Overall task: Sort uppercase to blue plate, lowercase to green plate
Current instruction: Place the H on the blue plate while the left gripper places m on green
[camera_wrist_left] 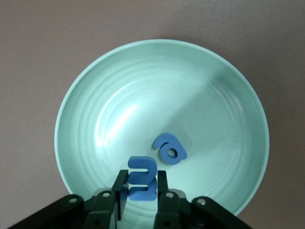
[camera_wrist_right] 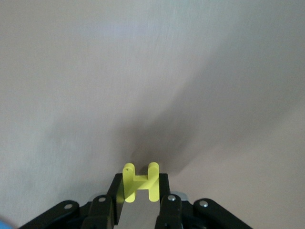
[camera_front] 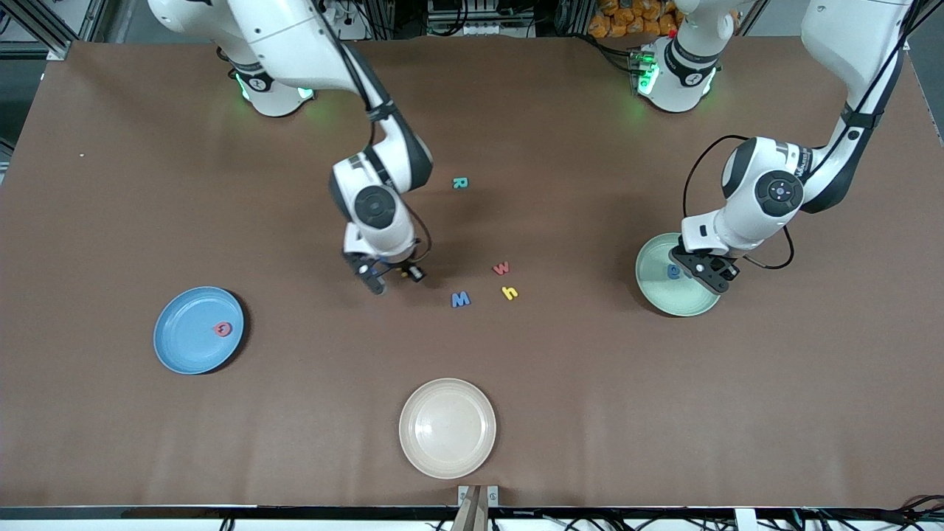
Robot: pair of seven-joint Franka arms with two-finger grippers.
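Note:
My right gripper is to let go of the yellow H in the blue plate [camera_front: 223,311], beside the pinkish-red Q. The H is now just above bare table.
My right gripper [camera_front: 397,277] is shut on the yellow H [camera_wrist_right: 140,183] and holds it just above bare table, beside the blue M [camera_front: 460,299]. My left gripper [camera_front: 717,282] is over the green plate [camera_front: 680,297], shut on a blue lowercase letter [camera_wrist_left: 142,183] held flat, its face up to the camera. A second blue lowercase letter [camera_wrist_left: 169,148] lies in that plate [camera_wrist_left: 143,86]. The pinkish-red Q [camera_front: 223,329] lies in the blue plate [camera_front: 184,346]. The teal R [camera_front: 459,182], pinkish-red w [camera_front: 501,268] and yellow h [camera_front: 509,293] lie loose mid-table.
A cream plate [camera_front: 448,428] sits near the table's front edge, nearer to the camera than the loose letters. The blue plate is toward the right arm's end and the green plate toward the left arm's end.

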